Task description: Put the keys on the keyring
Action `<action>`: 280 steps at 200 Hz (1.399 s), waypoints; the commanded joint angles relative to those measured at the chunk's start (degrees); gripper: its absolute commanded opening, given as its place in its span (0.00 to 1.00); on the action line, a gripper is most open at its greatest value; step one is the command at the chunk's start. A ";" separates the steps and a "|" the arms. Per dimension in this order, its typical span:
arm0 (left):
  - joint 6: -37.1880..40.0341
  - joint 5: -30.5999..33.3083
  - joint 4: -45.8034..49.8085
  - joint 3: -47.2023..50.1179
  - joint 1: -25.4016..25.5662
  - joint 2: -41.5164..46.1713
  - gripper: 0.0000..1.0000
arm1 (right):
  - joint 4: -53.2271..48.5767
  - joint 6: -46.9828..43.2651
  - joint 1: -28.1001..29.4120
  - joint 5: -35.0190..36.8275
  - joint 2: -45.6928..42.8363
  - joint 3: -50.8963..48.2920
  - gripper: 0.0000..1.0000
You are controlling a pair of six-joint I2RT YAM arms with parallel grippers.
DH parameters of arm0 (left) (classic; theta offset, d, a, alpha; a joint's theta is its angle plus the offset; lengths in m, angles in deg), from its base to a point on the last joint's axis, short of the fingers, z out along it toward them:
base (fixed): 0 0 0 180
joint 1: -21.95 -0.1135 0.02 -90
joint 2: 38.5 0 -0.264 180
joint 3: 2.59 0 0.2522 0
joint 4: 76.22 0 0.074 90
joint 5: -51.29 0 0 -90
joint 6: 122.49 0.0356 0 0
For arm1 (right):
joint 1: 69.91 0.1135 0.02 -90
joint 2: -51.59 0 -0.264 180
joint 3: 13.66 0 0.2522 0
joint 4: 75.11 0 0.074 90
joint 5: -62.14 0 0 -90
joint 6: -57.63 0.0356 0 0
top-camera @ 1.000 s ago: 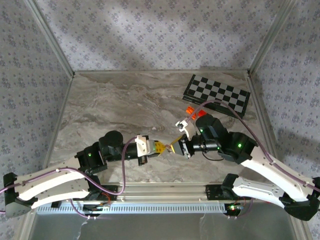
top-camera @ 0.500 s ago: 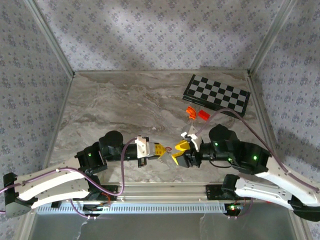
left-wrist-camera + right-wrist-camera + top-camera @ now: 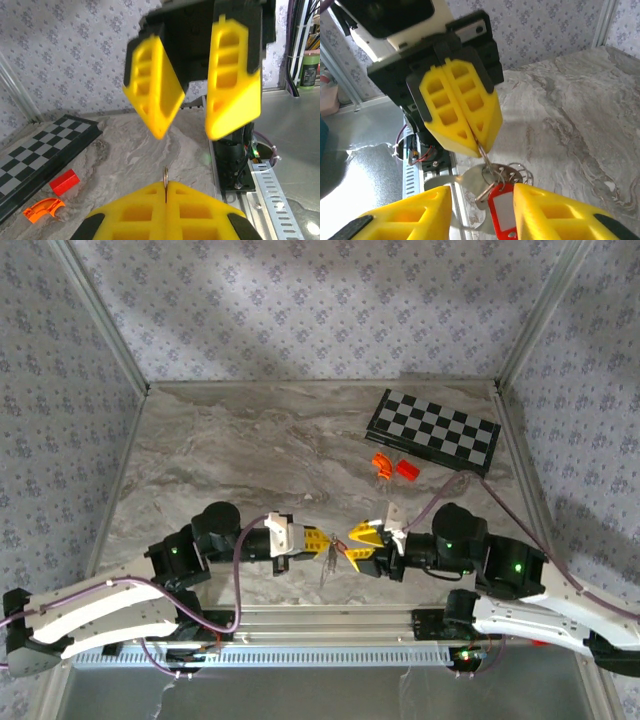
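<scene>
The red tag turns its wide side toward the right gripper, so the robot should swing that gripper around and pinch the tag's flat sides near its ring (image 3: pixel 502 183).
My left gripper (image 3: pixel 321 542) is shut on the edge of the thin keyring (image 3: pixel 485 159), which pokes out between its yellow fingers (image 3: pixel 165 186). Below the ring hang the keys (image 3: pixel 492 192): a silvery key piece with a red tag (image 3: pixel 504 212) and some wire loops (image 3: pixel 520 172). They dangle high above the marble table (image 3: pixel 250 450), and in the top view the keys (image 3: pixel 328 562) sit between the two grippers. My right gripper (image 3: pixel 352 546) faces the left one and is open. Its fingers stand either side of the hanging tag (image 3: pixel 481 194) without touching it, and it also fills the upper part of the left wrist view (image 3: pixel 187 134).
A checkerboard (image 3: pixel 432 430) lies at the back right, with two orange-red blocks (image 3: pixel 380 465) (image 3: pixel 406 469) in front of it. The metal rail (image 3: pixel 330 620) and arm bases run along the near edge, nearer the front than the grippers.
My right gripper let go, opened and drew back to the right and nearer the front edge. The keys now hang from the left gripper, which barely moved.
</scene>
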 commanded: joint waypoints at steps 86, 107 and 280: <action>-2.00 1.54 -4.93 -3.36 0.01 1.27 0.00 | 7.80 -3.42 7.26 9.45 -0.24 -5.42 0.48; -1.96 1.36 -5.00 -3.55 0.01 1.05 0.00 | 9.09 -4.19 8.27 12.45 0.53 -5.59 0.49; -2.05 0.03 -4.02 -4.37 0.01 0.57 0.00 | 13.88 -5.83 9.17 19.89 2.21 -7.37 0.08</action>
